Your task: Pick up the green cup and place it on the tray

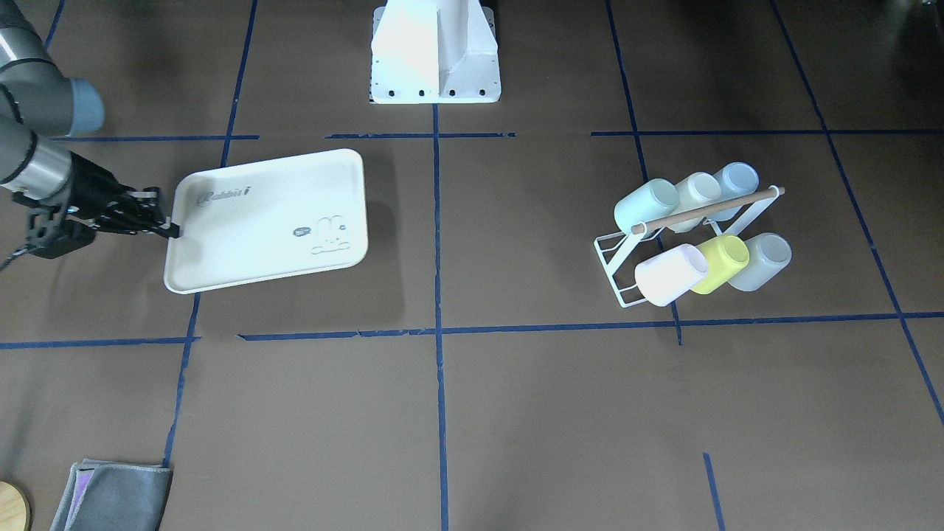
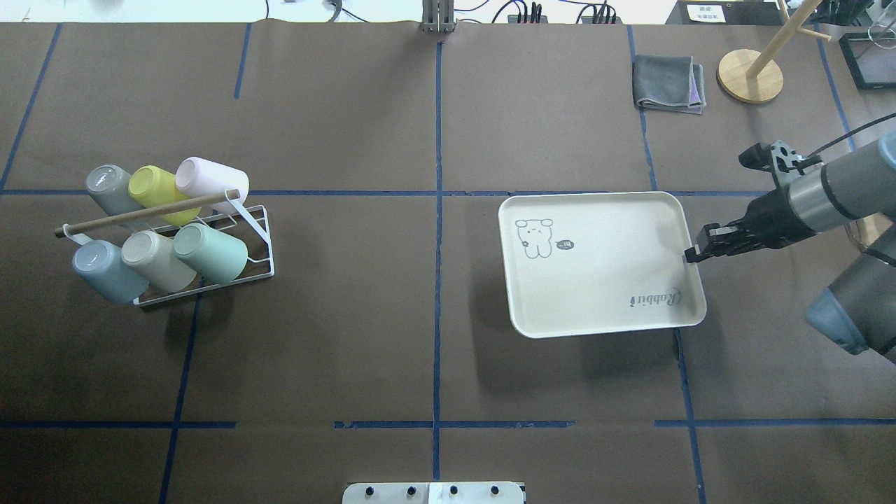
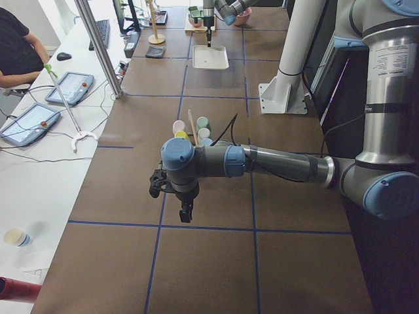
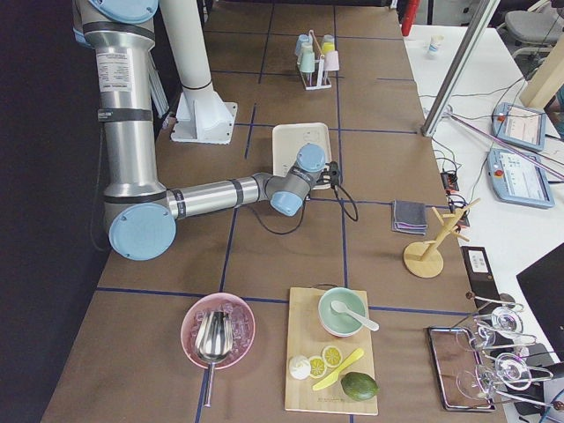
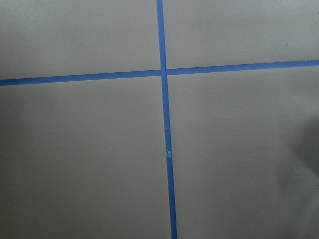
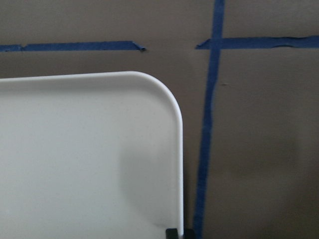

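Note:
I will release the cream tray, now hanging slightly above the table, with my right gripper on the blue tape line running from the robot's white base [image 1: 436, 227].
The green cup [image 2: 210, 252] lies on its side in a white wire rack [image 2: 260, 234] at the table's left, also seen in the front view [image 1: 647, 204]. The cream tray [image 2: 595, 269] with a bunny drawing is on the right; its shadow falls offset on the table, so it hangs slightly above it. My right gripper [image 2: 693, 255] is shut on the tray's rim at its right edge, and the right wrist view shows the tray's corner [image 6: 89, 159]. My left gripper [image 3: 186, 212] hangs over bare table near the rack. It shows only in the side view, so I cannot tell its state.
Several other cups share the rack, among them a yellow-green one [image 2: 157, 185] and a pink one [image 2: 210, 178]. A folded grey cloth [image 2: 668, 84] and a wooden stand base [image 2: 750, 75] lie beyond the tray. The robot's white base [image 1: 435, 51] stands at the middle of the table's edge.

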